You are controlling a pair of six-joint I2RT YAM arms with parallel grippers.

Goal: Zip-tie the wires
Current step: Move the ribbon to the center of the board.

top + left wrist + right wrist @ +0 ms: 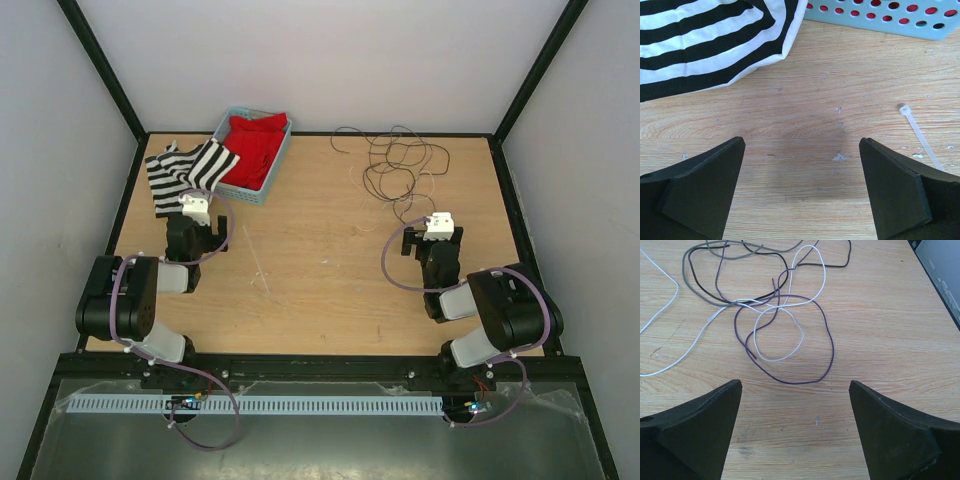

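Note:
The robot's right gripper should close on the loose end (pixel 352 168) of the white wire, on the side of the loops toward the light blue basket.
The wires (pixel 395 160) lie in loose loops at the far right of the wooden table; in the right wrist view they show as purple, white, grey and dark strands (pixel 833 350). My right gripper (pixel 432 238) is open and empty just short of them, its jaws wide apart (pixel 796 385) over bare wood. The zip tie (pixel 258 266) is a thin white strip lying flat near the table's middle; it also shows in the left wrist view (pixel 920 137), to the right of my left gripper (pixel 802 145). My left gripper (pixel 200 222) is open and empty.
A black-and-white striped cloth (pixel 185 170) lies just beyond the left gripper (pixel 705 45). A light blue basket (pixel 262 190) with a red cloth (pixel 255 145) stands at the back left. Black frame posts and white walls border the table.

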